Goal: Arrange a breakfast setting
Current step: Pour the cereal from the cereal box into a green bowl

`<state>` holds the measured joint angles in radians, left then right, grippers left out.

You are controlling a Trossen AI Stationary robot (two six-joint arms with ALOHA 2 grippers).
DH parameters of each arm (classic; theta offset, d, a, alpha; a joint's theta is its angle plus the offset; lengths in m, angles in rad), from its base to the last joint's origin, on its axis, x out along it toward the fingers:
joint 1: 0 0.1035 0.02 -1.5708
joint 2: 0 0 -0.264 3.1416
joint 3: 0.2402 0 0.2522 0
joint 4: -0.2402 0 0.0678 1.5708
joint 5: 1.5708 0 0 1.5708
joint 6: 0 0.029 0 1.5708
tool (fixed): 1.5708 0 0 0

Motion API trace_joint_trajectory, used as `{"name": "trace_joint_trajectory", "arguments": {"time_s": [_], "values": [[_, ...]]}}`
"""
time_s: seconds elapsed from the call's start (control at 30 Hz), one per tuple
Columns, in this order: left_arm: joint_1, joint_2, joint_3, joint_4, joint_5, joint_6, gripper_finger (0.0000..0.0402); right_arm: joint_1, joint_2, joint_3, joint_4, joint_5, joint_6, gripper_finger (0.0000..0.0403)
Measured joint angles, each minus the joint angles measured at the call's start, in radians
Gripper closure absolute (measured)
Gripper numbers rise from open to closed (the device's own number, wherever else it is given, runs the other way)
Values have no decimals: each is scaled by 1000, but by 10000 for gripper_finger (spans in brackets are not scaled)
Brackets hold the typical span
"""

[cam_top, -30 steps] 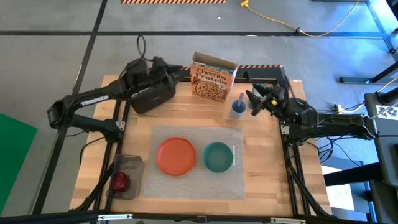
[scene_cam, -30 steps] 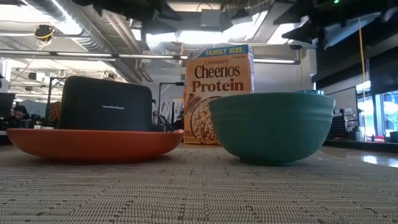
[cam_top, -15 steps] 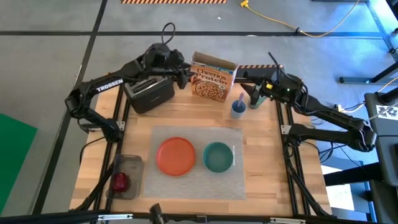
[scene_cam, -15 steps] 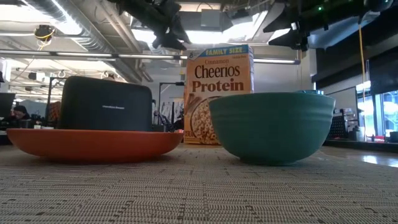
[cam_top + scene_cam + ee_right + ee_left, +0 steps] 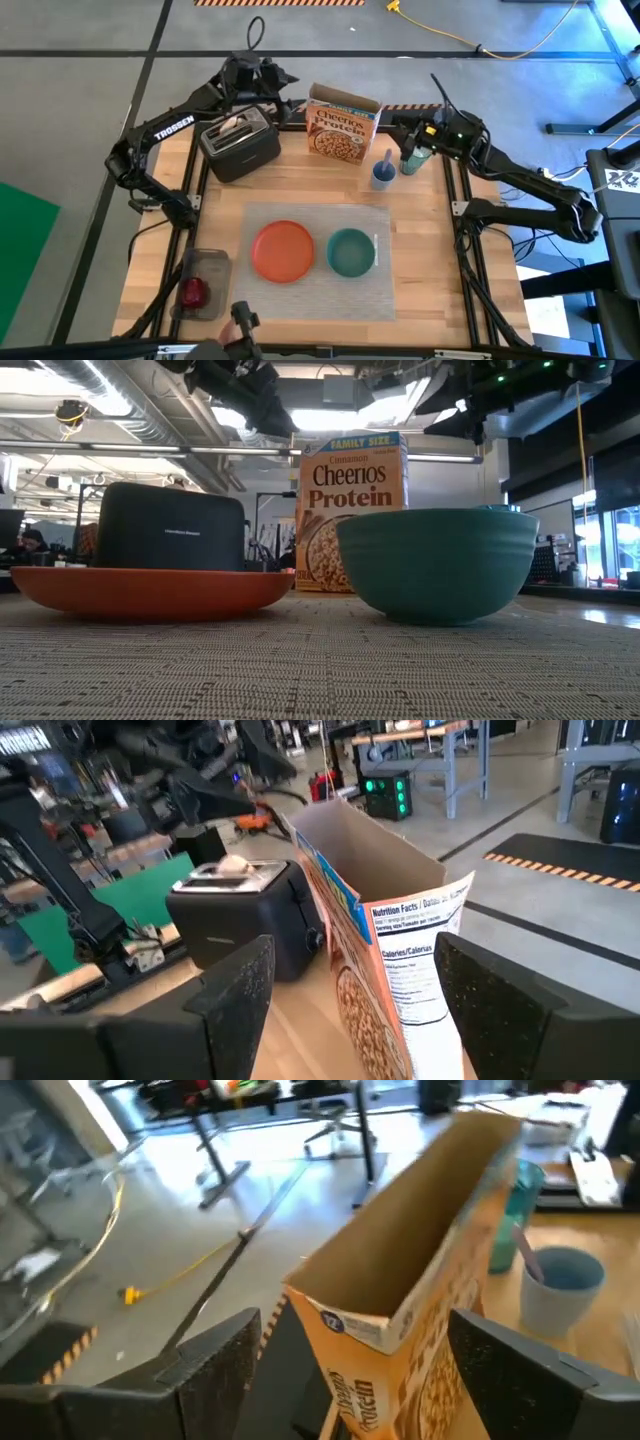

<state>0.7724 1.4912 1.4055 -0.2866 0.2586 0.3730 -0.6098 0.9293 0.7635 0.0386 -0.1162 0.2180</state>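
Observation:
My left gripper should next move to the cereal box's narrow side (image 5: 309,126) (image 5: 358,1398) beside the black toaster and close there.
The orange plate (image 5: 282,250) and the teal bowl (image 5: 350,252) stand side by side on the pale placemat (image 5: 315,295). The toast slice (image 5: 234,124) sticks out of the black toaster's slot. The green tumbler (image 5: 411,161) stands at the back right, beside the small blue cup (image 5: 382,176), from which the spoon's handle (image 5: 387,160) rises. The red apple (image 5: 193,292) lies in a clear tub at the front left. My left gripper (image 5: 285,92) is open, high between toaster and cereal box. My right gripper (image 5: 408,135) is open, above the tumbler.
An opened cereal box (image 5: 342,125) stands upright at the back centre between the two grippers; it also shows in the left wrist view (image 5: 420,1300) and in the right wrist view (image 5: 385,935). The black toaster (image 5: 240,148) stands at the back left. Bare wood lies around the placemat.
My left gripper has risen and drawn toward the table's far edge, uncovering the toaster and its toast. My right gripper has risen from beside the blue cup and gone toward the far edge, uncovering the green tumbler. The things on the table have kept still.

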Motion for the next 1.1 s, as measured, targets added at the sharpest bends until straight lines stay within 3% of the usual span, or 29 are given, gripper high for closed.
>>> {"name": "trace_joint_trajectory", "arguments": {"time_s": [0.2, 0.37, 0.5, 0.8, 0.93, 1.1], "values": [[64, 89, 0, -17, 178, -4, 82, -16, 139, 91, -8, 9, -118, 139], [85, 158, 0, -14, 212, -1, 82, -61, 211, 147, -97, -9, -139, 139], [99, 198, 0, -10, 305, 35, 82, -79, 228, 151, -146, -40, -200, 139], [96, 278, 0, 13, 352, 112, 82, -80, 374, 151, -95, -41, -316, 139], [86, 305, 0, 18, 383, 144, 82, -80, 435, 151, -23, -97, -307, 139], [57, 305, 0, 26, 381, 235, 82, -80, 466, 151, 37, -158, -270, 174]]}}
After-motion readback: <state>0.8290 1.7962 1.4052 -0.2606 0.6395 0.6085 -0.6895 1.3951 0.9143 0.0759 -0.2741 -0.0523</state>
